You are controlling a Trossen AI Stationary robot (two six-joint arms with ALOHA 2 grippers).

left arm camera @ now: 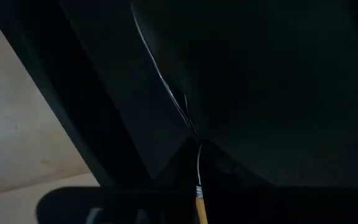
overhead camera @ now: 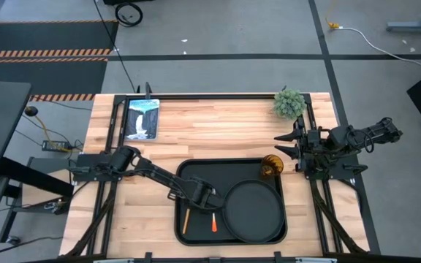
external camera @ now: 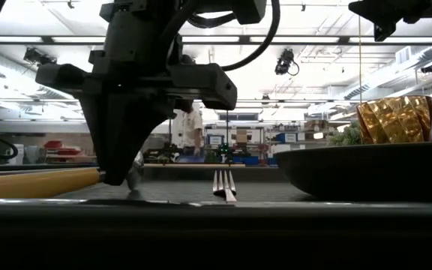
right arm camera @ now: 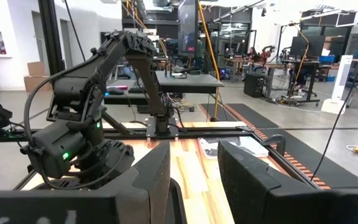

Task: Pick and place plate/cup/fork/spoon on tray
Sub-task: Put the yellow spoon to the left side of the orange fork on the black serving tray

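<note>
I need to take the spoon's yellow handle farther back (overhead camera: 186,227) with my left gripper and move the spoon closer, as it lies by the tray's rim, well apart from the fork.
The black tray (overhead camera: 196,172) lies at the table's middle near side. The round black plate (overhead camera: 253,212) rests in its right half, and it also shows in the low view (external camera: 366,169). The amber cup (overhead camera: 272,166) stands at the tray's far right corner. The fork (overhead camera: 213,221) lies on the tray floor, its tines (external camera: 225,186) toward the far edge. My left gripper (overhead camera: 198,202) stands over the tray's left part, shut on the spoon (overhead camera: 186,219). My right gripper (overhead camera: 289,145) is open and empty at the table's right edge, beside the cup. My left gripper comes from above, pointing down, onto the spoon where the yellow handle (left arm camera: 200,206) meets the metal neck (left arm camera: 198,165). The handle (external camera: 36,182) sticks out toward the near edge and the silver bowl (external camera: 135,178) shows past the fingers. The spoon lies level, at or just above the tray floor.
A small green plant (overhead camera: 289,103) stands at the table's far right corner. A flat picture panel (overhead camera: 142,118) lies at the far left. Bare wood shows between them, beyond the tray. A person stands in the room far behind the table (external camera: 193,127).
</note>
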